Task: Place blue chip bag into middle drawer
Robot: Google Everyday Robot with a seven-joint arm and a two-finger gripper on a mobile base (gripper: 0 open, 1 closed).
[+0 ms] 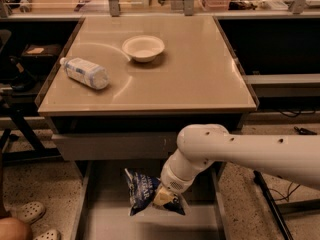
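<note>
My gripper is going to set the blue chip bag free soon. It will let go of it on the drawer's bottom (pixel 155 214), midway between the open drawer's sides.
The blue chip bag (pixel 143 192) is dark blue foil with white lettering. It hangs just above the floor of the open middle drawer (pixel 110 224), near the drawer's back. My gripper (pixel 164 198) comes down from the white arm on the right. It is shut on the blue chip bag's right side. The bag hides most of the fingers.
On the tan table top (pixel 200 79) a clear water bottle (pixel 85 73) lies on its side at the left and a white bowl (pixel 143 48) stands at the back. A closed drawer front (pixel 110 146) sits above the open drawer. Shoes (pixel 31 211) lie on the floor at the lower left.
</note>
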